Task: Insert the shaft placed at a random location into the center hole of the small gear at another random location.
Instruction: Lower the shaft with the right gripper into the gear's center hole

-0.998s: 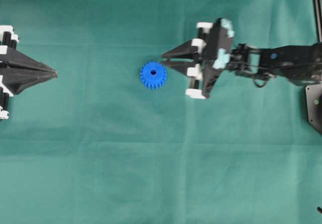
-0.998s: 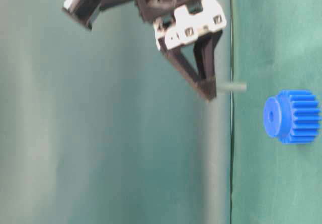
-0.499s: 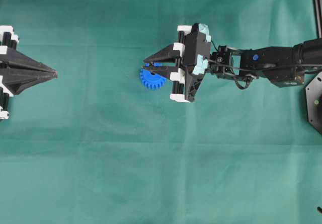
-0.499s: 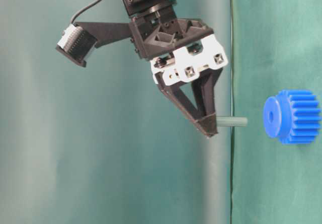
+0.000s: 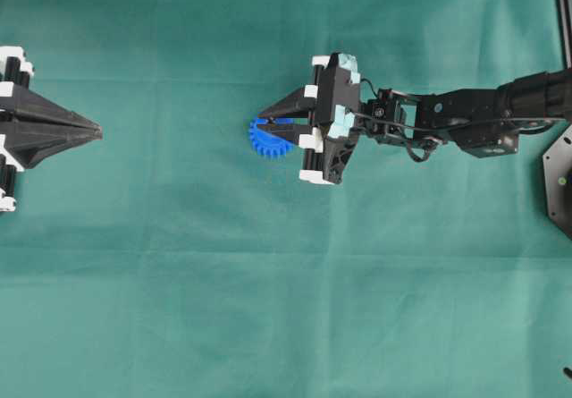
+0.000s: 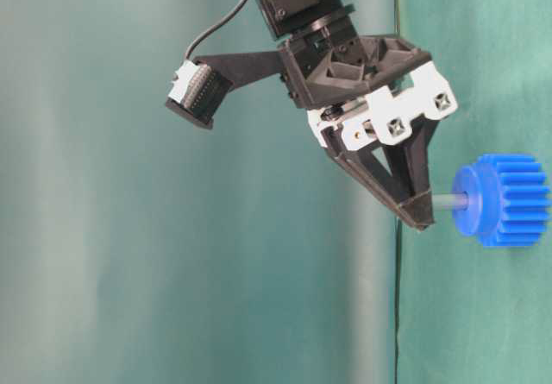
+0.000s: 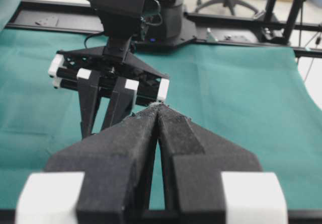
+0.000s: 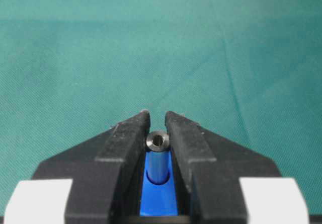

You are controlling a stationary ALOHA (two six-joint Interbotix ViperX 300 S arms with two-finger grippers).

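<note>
I will let go of the silvery shaft with my right gripper deep inside the center hole of the small blue gear [image 5: 273,128] [image 8: 158,176].
The small blue gear [image 5: 265,139] lies flat on the green cloth; its hub and teeth show in the table-level view [image 6: 502,199]. My right gripper [image 5: 266,117] stands over the gear, shut on the silvery shaft [image 8: 157,153]. The shaft [image 6: 448,201] points from the fingertips into the gear's center hole, its lower end inside the hub. The blue of the gear [image 8: 158,200] shows between the right jaws. The hole itself is hidden by the shaft. My left gripper [image 5: 96,131] is shut and empty at the far left, well away; its fingertips [image 7: 153,114] meet.
The green cloth [image 5: 268,291] covers the table. The right arm [image 5: 465,121] reaches in from the right edge. A black mount [image 5: 559,179] sits at the right edge.
My right gripper has moved left and down with the shaft, from beside the gear to over it. The shaft's end has gone from a gap short of the hub into the center hole.
</note>
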